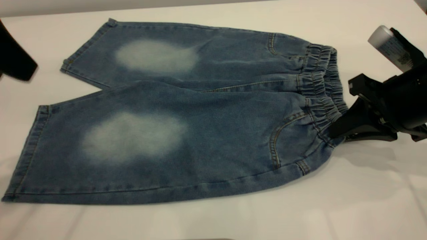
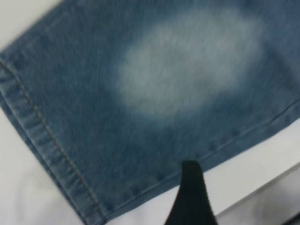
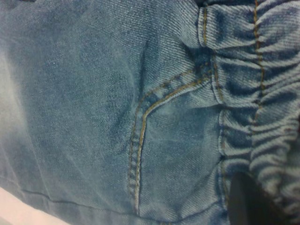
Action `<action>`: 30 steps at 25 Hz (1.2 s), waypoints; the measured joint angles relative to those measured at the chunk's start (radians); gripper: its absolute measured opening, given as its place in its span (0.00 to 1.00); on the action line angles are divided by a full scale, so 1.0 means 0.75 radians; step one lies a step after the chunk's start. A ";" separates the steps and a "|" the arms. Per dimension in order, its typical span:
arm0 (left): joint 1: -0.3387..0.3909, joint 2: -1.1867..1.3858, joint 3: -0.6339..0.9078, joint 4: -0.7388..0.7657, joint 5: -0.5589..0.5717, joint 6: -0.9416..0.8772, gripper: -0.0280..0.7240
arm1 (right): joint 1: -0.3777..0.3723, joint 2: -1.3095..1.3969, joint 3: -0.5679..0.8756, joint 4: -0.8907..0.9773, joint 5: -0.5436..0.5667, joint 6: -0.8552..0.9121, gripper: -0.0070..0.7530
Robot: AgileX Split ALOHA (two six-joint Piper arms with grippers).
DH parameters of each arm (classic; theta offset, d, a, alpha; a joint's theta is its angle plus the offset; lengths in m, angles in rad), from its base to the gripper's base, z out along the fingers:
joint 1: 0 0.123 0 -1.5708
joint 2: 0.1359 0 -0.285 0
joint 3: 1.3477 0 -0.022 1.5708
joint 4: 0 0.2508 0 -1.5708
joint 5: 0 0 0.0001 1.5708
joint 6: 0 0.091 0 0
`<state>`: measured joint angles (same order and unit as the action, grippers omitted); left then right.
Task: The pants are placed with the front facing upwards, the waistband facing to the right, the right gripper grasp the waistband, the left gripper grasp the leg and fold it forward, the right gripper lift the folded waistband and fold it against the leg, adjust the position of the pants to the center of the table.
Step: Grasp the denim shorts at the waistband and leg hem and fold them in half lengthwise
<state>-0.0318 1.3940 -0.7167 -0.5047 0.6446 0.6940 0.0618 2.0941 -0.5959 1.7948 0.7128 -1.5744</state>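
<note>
My left gripper should next grab the near corner of the near leg's hem [image 1: 23, 195] [image 2: 114, 209] on the blue denim pants, next to the hem's stitching.
The blue denim pants [image 1: 200, 133] lie flat on the white table [image 1: 333, 206], front up, legs to the left and the ruched waistband [image 1: 322, 83] to the right. My right gripper [image 1: 335, 130] comes in from the right and is shut on the waistband's near corner, where the cloth bunches. In the right wrist view one dark finger [image 3: 246, 201] rests on the waistband [image 3: 262, 93] beside a pocket seam. My left gripper [image 1: 15, 61] hangs at the far left, off the pants. Its wrist view shows a single finger [image 2: 190, 199] over bare table beside a leg hem [image 2: 42, 126].
A silver-grey labelled cylinder [image 1: 392, 46] sits on the right arm's body. Bare table surrounds the pants, widest in front of them. The table's far edge [image 1: 133, 8] runs along the top.
</note>
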 joint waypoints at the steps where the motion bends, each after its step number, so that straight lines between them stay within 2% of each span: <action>1: -0.030 0.036 -0.001 0.038 -0.009 -0.012 0.69 | 0.000 0.000 0.000 0.005 0.000 -0.003 0.07; 6: -0.191 0.202 -0.004 0.479 -0.030 -0.267 0.69 | 0.000 0.000 0.000 0.018 0.011 -0.012 0.07; 8: -0.219 0.259 -0.008 0.682 -0.030 -0.420 0.68 | 0.000 0.000 0.000 0.026 0.020 -0.013 0.07; 10: -0.231 0.325 -0.012 0.799 -0.028 -0.541 0.68 | 0.000 0.000 0.000 0.027 0.022 -0.014 0.07; 18: -0.238 0.579 -0.013 0.858 -0.109 -0.616 0.68 | 0.000 0.000 0.000 0.028 0.027 -0.021 0.07; 25: -0.238 0.672 -0.015 0.875 -0.218 -0.617 0.68 | 0.000 0.000 0.000 0.028 0.027 -0.023 0.07; 30: -0.238 0.713 -0.017 0.964 -0.233 -0.594 0.68 | 0.000 0.000 0.000 0.028 0.028 -0.023 0.07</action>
<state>-0.2103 1.9289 -0.7296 0.2183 0.4698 0.2486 0.0618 2.0941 -0.5959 1.8157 0.7336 -1.5920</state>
